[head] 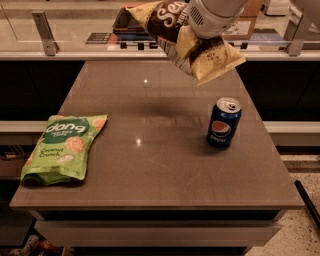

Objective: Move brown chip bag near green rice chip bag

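Observation:
My gripper will let go of the brown chip bag on the table point(130, 120) close beside the green rice chip bag, facing the can.
The brown chip bag point(172, 30), dark brown with cream edges and white script, hangs in the air above the far middle of the table, held by my gripper point(192, 30), which is shut on it at the top of the view. The green rice chip bag point(65, 147) lies flat near the table's front left corner, well apart from the brown bag. The gripper's fingers are mostly hidden by the bag and the white arm point(215, 15).
A blue Pepsi can point(223, 123) stands upright on the right side of the brown table point(150, 170). A counter with a glass rail and metal posts point(44, 32) runs behind the table. Floor shows at the lower right.

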